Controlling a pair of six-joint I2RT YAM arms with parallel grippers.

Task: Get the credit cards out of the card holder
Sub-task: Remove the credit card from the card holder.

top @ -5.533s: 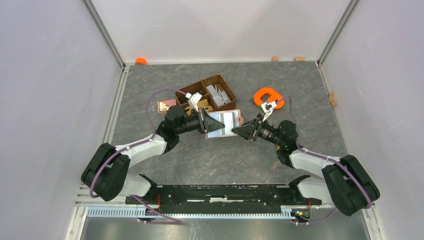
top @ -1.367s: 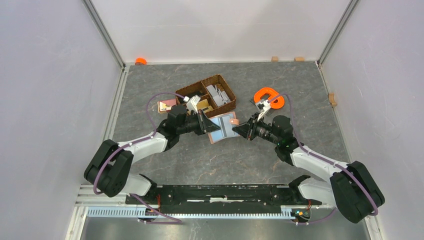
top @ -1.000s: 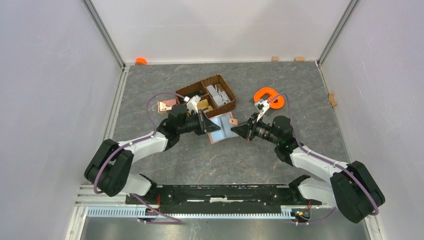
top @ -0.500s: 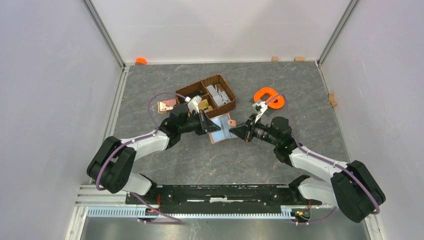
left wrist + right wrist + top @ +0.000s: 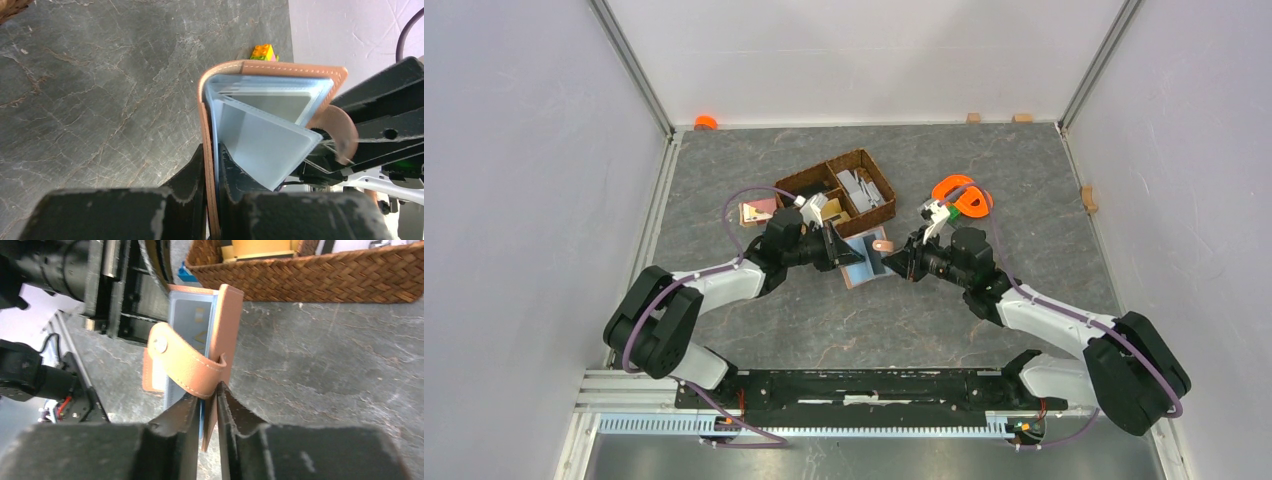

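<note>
A blue sleeve hangs over the card pocket outside the left gripper's pinch, so the robot's left gripper will open and take the tan cover (image 5: 204, 127) and the sleeve together.
The tan-pink card holder (image 5: 871, 257) is held off the table between both grippers, half folded. My left gripper (image 5: 842, 250) is shut on one flap; in the left wrist view (image 5: 212, 152) its fingers pinch the tan cover (image 5: 272, 67) and a blue sleeve. My right gripper (image 5: 898, 263) is shut on the other flap, just under the snap tab (image 5: 187, 362), seen in the right wrist view (image 5: 206, 394). Pale grey-blue credit cards (image 5: 262, 145) sit in the sleeves inside the holder; one shows in the right wrist view (image 5: 192, 320).
A dark brown wicker basket (image 5: 876, 186) with items stands just behind the grippers, close in the right wrist view (image 5: 320, 270). An orange ring-shaped object (image 5: 964, 195) lies behind the right gripper. A pink-and-white piece (image 5: 757, 211) lies left of the basket. A toy brick (image 5: 263, 51) lies beyond the holder.
My right gripper has moved left toward the left gripper, folding the card holder narrower. The left gripper has moved down, holding its flap.
</note>
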